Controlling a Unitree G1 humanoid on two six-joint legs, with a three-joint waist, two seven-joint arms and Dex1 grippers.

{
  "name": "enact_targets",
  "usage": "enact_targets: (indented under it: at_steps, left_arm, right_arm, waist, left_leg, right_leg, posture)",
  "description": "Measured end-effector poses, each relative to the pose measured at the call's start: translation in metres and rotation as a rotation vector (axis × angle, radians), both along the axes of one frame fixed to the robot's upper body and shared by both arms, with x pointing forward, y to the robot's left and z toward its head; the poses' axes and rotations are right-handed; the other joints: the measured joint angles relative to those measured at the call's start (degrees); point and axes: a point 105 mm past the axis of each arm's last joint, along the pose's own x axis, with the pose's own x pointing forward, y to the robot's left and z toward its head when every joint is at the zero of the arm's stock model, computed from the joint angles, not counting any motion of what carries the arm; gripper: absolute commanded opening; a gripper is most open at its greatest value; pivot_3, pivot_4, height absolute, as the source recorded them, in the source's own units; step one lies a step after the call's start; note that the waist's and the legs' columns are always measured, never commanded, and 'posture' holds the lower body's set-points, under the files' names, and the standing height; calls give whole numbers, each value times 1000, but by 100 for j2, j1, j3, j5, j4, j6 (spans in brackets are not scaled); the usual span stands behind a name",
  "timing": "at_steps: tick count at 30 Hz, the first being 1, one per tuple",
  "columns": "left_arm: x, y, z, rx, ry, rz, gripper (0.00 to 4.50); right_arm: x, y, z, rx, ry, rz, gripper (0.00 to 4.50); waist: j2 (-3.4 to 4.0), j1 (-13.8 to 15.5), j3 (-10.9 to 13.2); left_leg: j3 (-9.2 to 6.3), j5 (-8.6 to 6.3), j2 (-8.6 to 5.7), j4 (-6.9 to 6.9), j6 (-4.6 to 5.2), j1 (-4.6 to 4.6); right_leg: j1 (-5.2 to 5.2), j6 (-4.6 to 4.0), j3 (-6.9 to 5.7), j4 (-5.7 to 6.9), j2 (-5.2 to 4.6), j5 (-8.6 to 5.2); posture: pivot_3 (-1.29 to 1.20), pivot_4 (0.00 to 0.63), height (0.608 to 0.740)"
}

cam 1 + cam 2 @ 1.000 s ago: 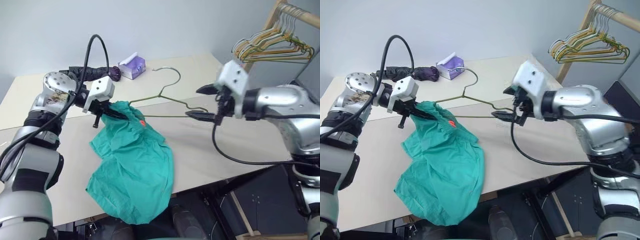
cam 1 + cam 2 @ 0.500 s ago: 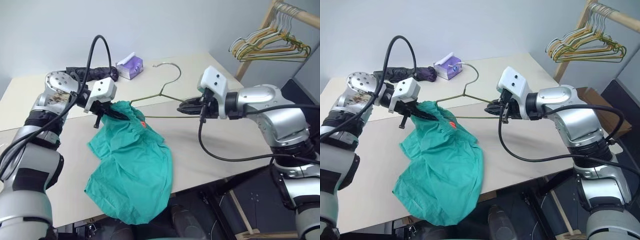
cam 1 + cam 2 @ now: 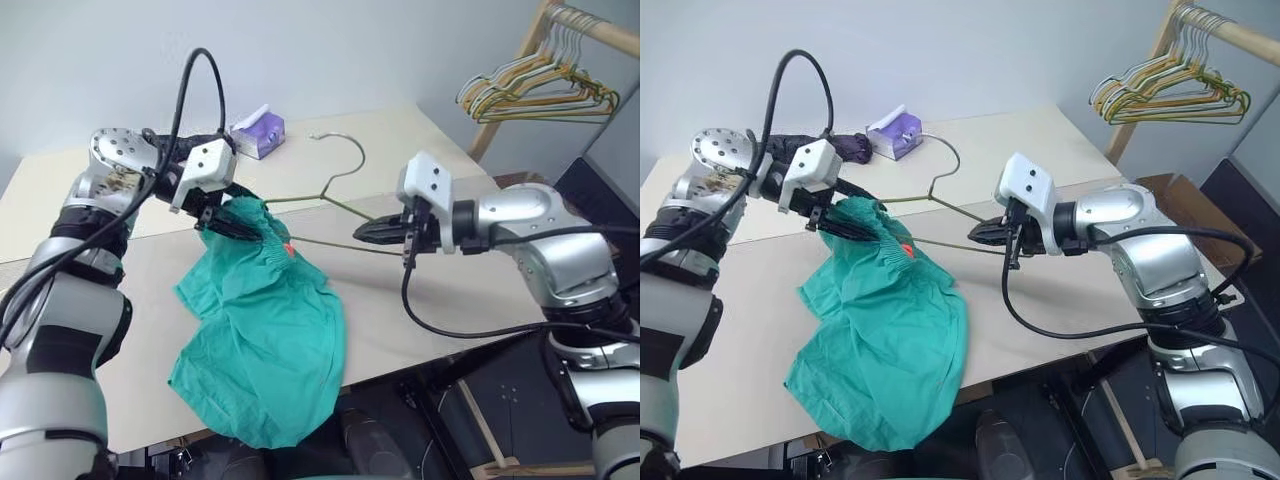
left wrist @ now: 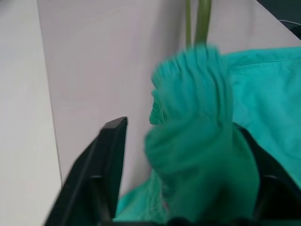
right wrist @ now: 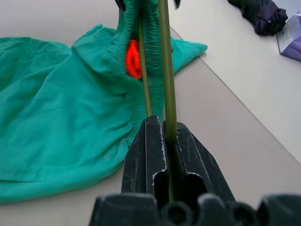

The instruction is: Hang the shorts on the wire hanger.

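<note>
I will pinch the cloth (image 4: 207, 186) behind the waistband with my left gripper while my right gripper pushes the hanger deeper, because the hanger sits shallow in the bunched waistband.
The teal shorts (image 3: 265, 330) lie spread on the table, and their gathered waistband (image 4: 197, 141) is lifted at the far end. My left gripper (image 3: 228, 218) is open. The bunched waistband sits between its fingers (image 4: 109, 155), resting against one of them. The thin wire hanger (image 3: 335, 180) is held just above the table with its hook pointing away, and one end runs into the waistband beside the orange tag (image 5: 133, 59). My right gripper (image 3: 368, 232) is shut on the hanger's upper wire (image 5: 164, 56) near its other end.
A purple tissue box (image 3: 257, 133) and a dark folded umbrella (image 3: 845, 148) sit at the back of the table (image 3: 450, 290). A bunch of coloured hangers (image 3: 530, 85) hangs on a wooden rail at the far right. The shorts droop over the table's front edge.
My right gripper, open around the hanger's end a second ago, has closed on the wire and moved left. My left gripper, shut on the waistband until now, has opened.
</note>
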Motion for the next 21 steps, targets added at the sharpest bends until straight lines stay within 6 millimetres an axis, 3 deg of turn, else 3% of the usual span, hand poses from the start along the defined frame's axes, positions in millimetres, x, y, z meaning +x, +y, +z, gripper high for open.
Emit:
enact_targets:
  at_steps: [2, 7, 12, 16, 18, 21]
  left_arm:
    - [1, 11, 11, 13, -30, 35, 4494]
    - [-2, 36, 31, 47, -95, 101, 4494]
    - [-8, 56, 27, 148, -106, 125, 4494]
    - [-9, 71, 5, 235, -87, 136, 4494]
    - [-9, 72, -9, 253, -56, 134, 4104]
    - [-7, 67, -13, 254, -57, 117, 3216]
  right_arm:
    - [-2, -2, -3, 23, 4, -9, 0]
    - [-7, 2, -8, 56, 11, -11, 0]
    - [-8, 2, -7, 91, 4, -27, 0]
    - [-11, 4, -6, 102, 7, -21, 0]
    - [-11, 3, -4, 103, 2, -23, 0]
    - [-12, 3, -4, 105, 6, -25, 0]
  waist:
    - [0, -10, 0]
    - [1, 16, 0]
    - [1, 44, 0]
    - [1, 79, 0]
    - [0, 103, 0]
    - [0, 162, 0]
  left_leg:
    - [0, 0, 1, -1, 0, 0]
    - [0, 0, 0, 0, 0, 4]
    - [1, 0, 1, 0, 0, 2]
    - [1, 0, 1, 0, 0, 3]
    - [1, 0, 1, 1, 0, 0]
    - [1, 0, 1, 1, 0, -3]
  right_leg:
    - [-1, 0, 1, 0, 2, 0]
    - [3, 1, 1, 1, -1, -1]
    - [2, 1, 0, 0, 0, -1]
    - [2, 1, 0, 1, 0, -1]
    - [1, 1, -1, 2, 0, -1]
    - [-1, 1, -1, -1, 0, -1]
  posture:
    - [-154, 26, 740]
    - [-159, 31, 740]
    - [-164, 34, 740]
    - [-170, 35, 740]
    - [-170, 35, 740]
    - [-172, 35, 740]
